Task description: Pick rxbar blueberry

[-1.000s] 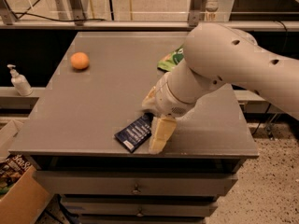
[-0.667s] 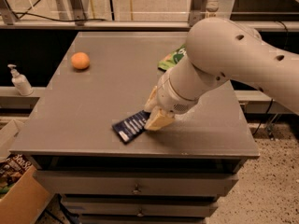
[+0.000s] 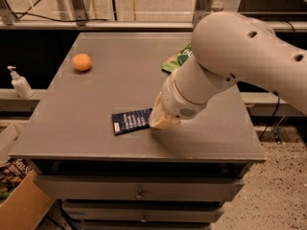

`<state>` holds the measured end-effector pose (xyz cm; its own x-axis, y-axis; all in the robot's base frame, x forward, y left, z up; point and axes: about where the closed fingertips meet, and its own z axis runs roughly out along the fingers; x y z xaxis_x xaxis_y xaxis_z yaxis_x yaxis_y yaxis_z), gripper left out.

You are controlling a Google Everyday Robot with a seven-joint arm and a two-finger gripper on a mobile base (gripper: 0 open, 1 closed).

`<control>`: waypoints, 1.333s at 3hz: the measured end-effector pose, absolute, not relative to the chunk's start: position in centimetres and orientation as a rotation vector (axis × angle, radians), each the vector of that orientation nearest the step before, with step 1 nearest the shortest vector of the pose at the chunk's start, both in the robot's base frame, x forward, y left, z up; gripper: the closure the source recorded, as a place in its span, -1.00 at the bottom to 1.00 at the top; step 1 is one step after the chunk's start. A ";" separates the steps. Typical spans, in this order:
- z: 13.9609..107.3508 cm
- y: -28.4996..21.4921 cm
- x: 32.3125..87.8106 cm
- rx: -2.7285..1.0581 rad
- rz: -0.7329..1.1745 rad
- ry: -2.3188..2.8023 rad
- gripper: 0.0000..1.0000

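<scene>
The gripper is closed at one end of the rxbar blueberry without holding it, so it should move closer to the bar's middle [image 3: 136,120] and open before grabbing it.
The rxbar blueberry [image 3: 130,121] is a small flat dark navy bar with white text lines, near the table's front edge. My gripper [image 3: 160,120], with cream fingers under the big white arm, is shut at the bar's right end without holding the bar. The bar sticks out to the left of the fingers, on the table top, almost level. The arm hides the fingers' upper parts.
A round orange fruit [image 3: 82,62] lies at the back left of the grey table [image 3: 96,143]. A green snack pouch [image 3: 176,61] lies at the back, partly hidden by the arm. A soap bottle [image 3: 20,83] stands on the left ledge. A cardboard box [image 3: 19,205] sits on the floor.
The gripper's fingers have closed at the bar's right end without gripping the bar. The bar has turned from tilted to nearly level and shifted a little left and back.
</scene>
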<state>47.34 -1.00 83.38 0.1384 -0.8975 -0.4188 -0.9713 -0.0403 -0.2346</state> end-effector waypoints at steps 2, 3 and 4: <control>85.9 -0.9 44.6 -1.993 0.216 1.818 0.66; 86.3 0.1 44.6 -1.985 0.256 1.833 0.19; 86.3 1.4 45.5 -1.966 0.299 1.836 -0.28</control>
